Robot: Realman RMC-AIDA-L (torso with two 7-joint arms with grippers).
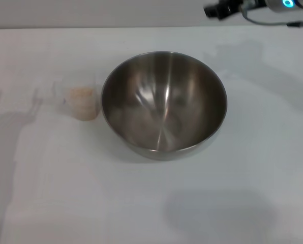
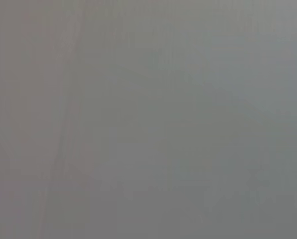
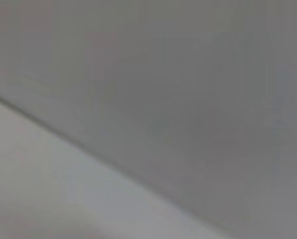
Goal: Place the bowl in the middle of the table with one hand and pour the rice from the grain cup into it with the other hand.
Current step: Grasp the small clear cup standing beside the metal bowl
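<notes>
Next, my left gripper closes its fingers on the handle (image 1: 58, 90) of the clear grain cup, on the side that faces away from the steel bowl.
The steel bowl (image 1: 164, 101) stands upright and empty near the middle of the white table (image 1: 243, 193). The clear grain cup (image 1: 82, 101) stands upright just to its left, almost touching its rim, with pale rice (image 1: 82, 93) inside. My right gripper (image 1: 218, 10) is at the far right edge of the table, well away from the bowl and holding nothing. My left gripper is out of view; only a shadow falls on the table's left side. Both wrist views show only plain grey surfaces.
The table's far edge (image 1: 116, 27) meets a grey wall at the back. A straight edge between a lighter and a darker surface (image 3: 88, 149) crosses the right wrist view.
</notes>
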